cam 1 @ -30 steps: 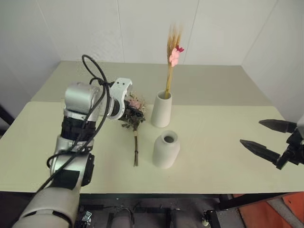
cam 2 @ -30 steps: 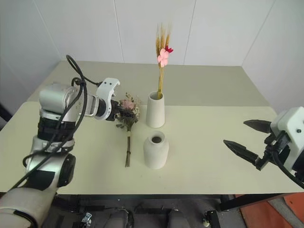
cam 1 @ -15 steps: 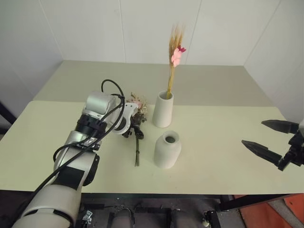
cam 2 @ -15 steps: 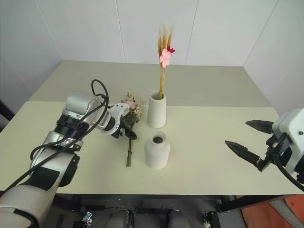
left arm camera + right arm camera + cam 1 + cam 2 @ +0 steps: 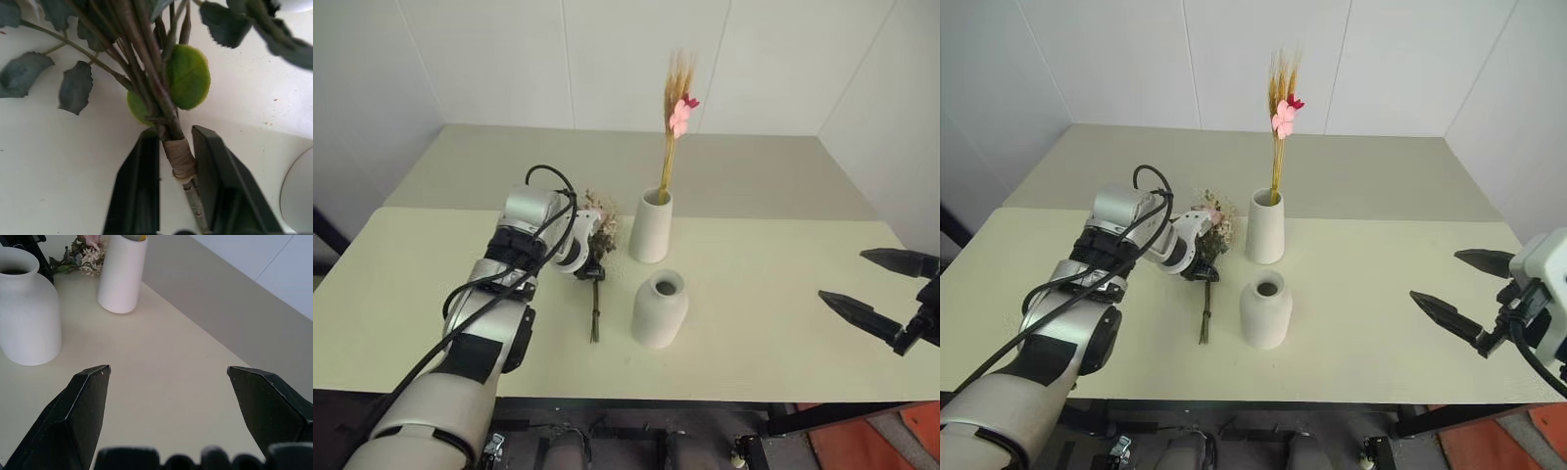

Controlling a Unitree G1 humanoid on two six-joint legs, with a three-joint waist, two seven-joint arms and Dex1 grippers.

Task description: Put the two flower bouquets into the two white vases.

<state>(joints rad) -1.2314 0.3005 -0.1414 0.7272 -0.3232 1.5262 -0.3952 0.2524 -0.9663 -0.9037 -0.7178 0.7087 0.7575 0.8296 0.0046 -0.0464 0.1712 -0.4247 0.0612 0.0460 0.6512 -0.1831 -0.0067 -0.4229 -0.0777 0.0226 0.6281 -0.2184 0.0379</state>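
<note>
Next, my left gripper lets go of the rose bouquet with its stems in the opening of the rounded, narrow-necked white vase (image 5: pixel 667 286).
The rose bouquet (image 5: pixel 600 224) lies on the table (image 5: pixel 773 245), blossoms toward the far side and stems (image 5: pixel 594 315) toward me. My left gripper (image 5: pixel 589 266) points down at it. In the left wrist view its fingers (image 5: pixel 142 171) press on either side of the taped stem band (image 5: pixel 179 157), shut on it. The wheat bouquet (image 5: pixel 677 103) stands upright in the tapered white vase (image 5: pixel 649 227). The rounded, narrow-necked white vase (image 5: pixel 658 309) stands nearer me, just right of the stems, with nothing in it. My right gripper (image 5: pixel 864 287) hovers open at the right, well away from both vases.
White walls close in the table at the back and right. A seam (image 5: pixel 783 217) runs across the tabletop behind the vases. Bare tabletop lies between the vases and my right gripper. An orange object (image 5: pixel 901 436) sits below the table's front right corner.
My left gripper came down over the rose bouquet's stems and closed on them from wide open. The right arm has stayed where it was.
</note>
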